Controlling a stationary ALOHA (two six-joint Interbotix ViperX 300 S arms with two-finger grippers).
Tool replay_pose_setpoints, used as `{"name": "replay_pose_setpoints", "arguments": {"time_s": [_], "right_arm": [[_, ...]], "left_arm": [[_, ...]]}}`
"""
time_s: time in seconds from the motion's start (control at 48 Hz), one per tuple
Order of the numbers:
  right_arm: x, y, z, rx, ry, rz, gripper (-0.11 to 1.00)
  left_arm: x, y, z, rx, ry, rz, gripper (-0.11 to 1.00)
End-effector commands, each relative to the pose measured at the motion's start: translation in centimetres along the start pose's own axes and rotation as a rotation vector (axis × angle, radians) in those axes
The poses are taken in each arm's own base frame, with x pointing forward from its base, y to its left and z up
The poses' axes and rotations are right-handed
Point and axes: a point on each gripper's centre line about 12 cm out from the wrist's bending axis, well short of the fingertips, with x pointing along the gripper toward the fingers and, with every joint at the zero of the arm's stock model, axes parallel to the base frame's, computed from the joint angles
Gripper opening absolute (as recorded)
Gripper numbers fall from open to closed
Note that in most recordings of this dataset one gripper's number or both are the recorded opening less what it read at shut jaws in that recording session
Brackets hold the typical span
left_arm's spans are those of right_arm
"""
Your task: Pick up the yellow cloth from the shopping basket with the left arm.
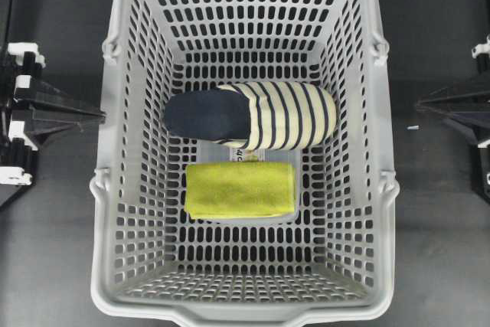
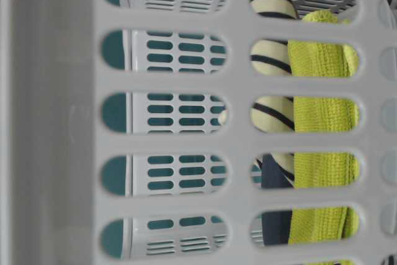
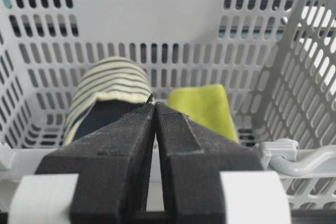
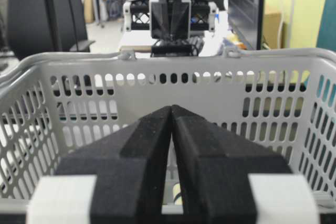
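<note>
My left gripper is to go down to the yellow cloth next and close on its middle (image 1: 239,189) (image 3: 202,109), squeezing its two long edges toward each other.
The yellow cloth (image 1: 240,189) lies folded flat on a clear plastic container in the grey shopping basket (image 1: 115,189), just in front of a cream-and-navy striped slipper (image 1: 253,116). The cloth also shows in the left wrist view (image 3: 202,107) and through the basket slots in the table-level view (image 2: 322,116). My left gripper (image 1: 98,116) is shut and empty, outside the basket's left wall, pointing in; in its wrist view the tips (image 3: 154,104) meet above the rim. My right gripper (image 1: 419,105) is shut and empty outside the right wall, tips together in its wrist view (image 4: 171,107).
The basket's tall slotted walls (image 3: 294,93) and thick rim (image 4: 173,59) stand between both grippers and the cloth. A handle clip (image 3: 294,158) sits on the near rim. The slipper lies just beyond the cloth's far edge. Dark table (image 1: 436,212) lies around the basket.
</note>
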Motion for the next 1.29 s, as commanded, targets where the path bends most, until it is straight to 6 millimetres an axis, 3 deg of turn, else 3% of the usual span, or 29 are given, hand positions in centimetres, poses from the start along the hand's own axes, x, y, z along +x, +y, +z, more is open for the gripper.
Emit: {"name": "replay_pose_setpoints", "arguments": {"time_s": [0.0, 0.083, 0.459, 0.771, 0.855, 1.084, 1.188, 1.271], "right_arm": [[0.1, 0.4, 1.2, 0.02, -0.035, 0.018, 0.0], [-0.1, 0.4, 1.4, 0.037, -0.042, 0.019, 0.0], [-0.2, 0.4, 1.1, 0.114, 0.001, 0.021, 0.0], [-0.3, 0.5, 0.7, 0.113, 0.052, 0.019, 0.03], [-0.3, 0.5, 0.6, 0.113, 0.061, 0.019, 0.16], [-0.4, 0.5, 0.6, 0.113, 0.069, 0.019, 0.74], [-0.4, 0.5, 0.6, 0.111, 0.067, 0.019, 0.77], [-0.5, 0.5, 0.6, 0.111, 0.067, 0.019, 0.75]], "left_arm": [[0.5, -0.1, 1.4, 0.019, 0.003, -0.011, 0.06], [1.0, -0.1, 2.2, 0.001, 0.051, -0.007, 0.0], [4.5, -0.3, 7.5, -0.006, 0.28, -0.008, 0.0], [10.0, -1.7, 7.6, 0.011, 0.538, -0.043, 0.0], [11.5, -1.9, 7.4, 0.015, 0.585, -0.047, 0.0], [15.6, -2.1, 6.0, 0.024, 0.773, -0.039, 0.0], [17.1, -2.1, 5.3, 0.027, 0.865, -0.03, 0.02], [18.2, -2.1, 4.6, 0.028, 0.937, -0.025, 0.17]]}}
